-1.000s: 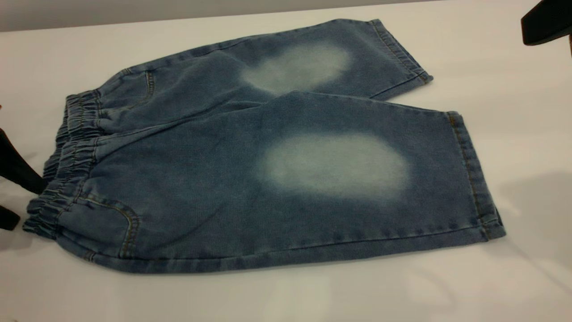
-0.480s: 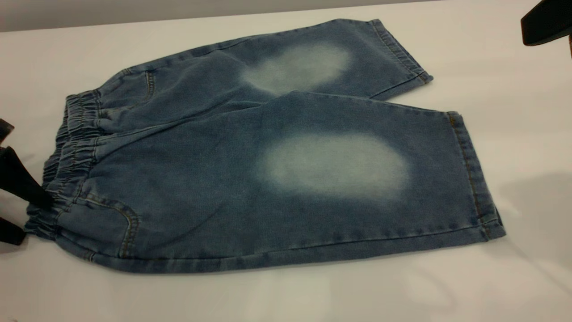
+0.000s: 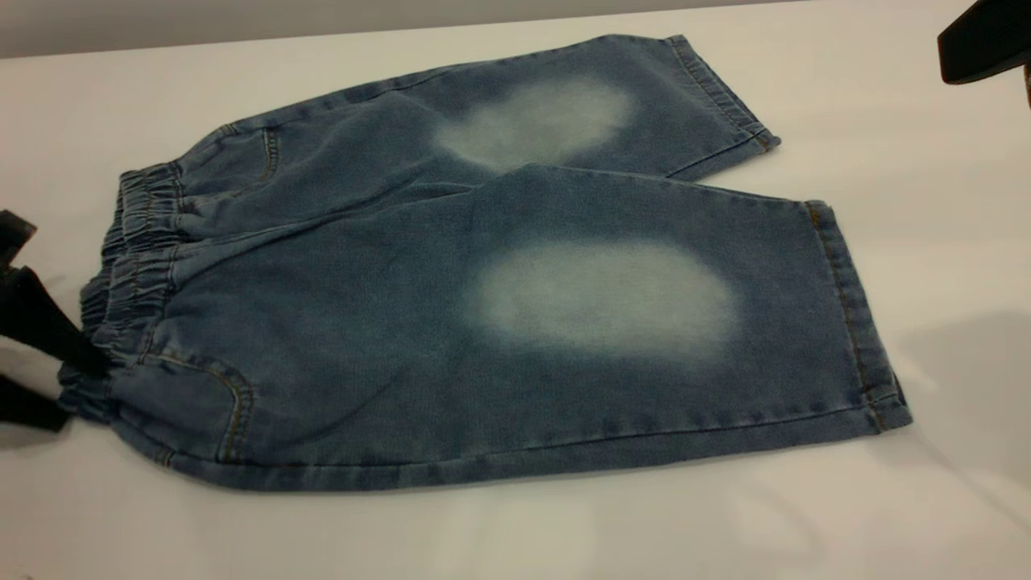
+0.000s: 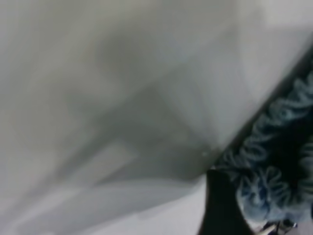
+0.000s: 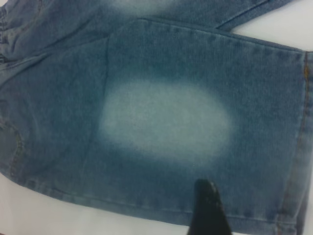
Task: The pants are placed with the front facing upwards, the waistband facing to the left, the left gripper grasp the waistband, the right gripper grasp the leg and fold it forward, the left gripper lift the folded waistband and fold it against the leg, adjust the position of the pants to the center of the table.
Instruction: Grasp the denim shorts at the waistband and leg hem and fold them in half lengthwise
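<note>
Next, I close my right gripper on the near corner of the near leg's hem (image 3: 877, 410) (image 5: 283, 220), so that I am ready to fold that leg of the blue denim pants forward.
The blue denim pants (image 3: 483, 274) lie flat on the white table (image 3: 926, 242), front up, with a pale oval on each leg. The ruffled waistband (image 3: 133, 266) points left. My left gripper (image 3: 76, 387) is open at the waistband's near corner, one black finger (image 3: 48, 326) on the far side of that corner and the other lower down on the table beside it. In the left wrist view a dark finger (image 4: 220, 205) sits against the gathered waistband (image 4: 274, 161). My right gripper (image 3: 983, 40) hangs high at the far right, apart from the pants; its wrist view looks down on the near leg (image 5: 166, 122).
Bare tabletop surrounds the pants on all sides, widest at the front and right. The table's far edge (image 3: 322, 28) meets a grey wall behind. Both leg hems (image 3: 854, 306) lie flat at the right.
My left gripper has come down, from beside the waistband to around its near corner, bunching that corner slightly. The right gripper and the legs have not moved.
</note>
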### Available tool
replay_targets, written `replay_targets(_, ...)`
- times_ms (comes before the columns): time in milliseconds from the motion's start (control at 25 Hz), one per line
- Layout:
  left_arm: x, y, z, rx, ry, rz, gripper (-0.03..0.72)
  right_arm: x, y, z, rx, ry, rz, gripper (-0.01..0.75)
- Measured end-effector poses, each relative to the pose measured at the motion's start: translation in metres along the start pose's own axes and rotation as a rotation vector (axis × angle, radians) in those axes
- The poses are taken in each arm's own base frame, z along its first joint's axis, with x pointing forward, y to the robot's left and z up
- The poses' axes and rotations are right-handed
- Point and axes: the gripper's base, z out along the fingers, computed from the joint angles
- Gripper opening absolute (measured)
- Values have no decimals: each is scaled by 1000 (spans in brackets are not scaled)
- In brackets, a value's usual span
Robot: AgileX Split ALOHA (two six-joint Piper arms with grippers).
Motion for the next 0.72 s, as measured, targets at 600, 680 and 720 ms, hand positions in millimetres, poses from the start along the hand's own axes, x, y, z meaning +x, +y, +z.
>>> replay_targets(600, -11, -15, -26, -27, -230, 71, 104, 7, 0, 9, -32, 100, 117, 399)
replay_targets(680, -5, -27, -38, 9, -241, 92, 104, 11, -4, 17, -25, 153, 165, 399)
replay_targets(720, -2, -32, -42, 26, -239, 103, 104, 13, -6, 21, -24, 185, 180, 399)
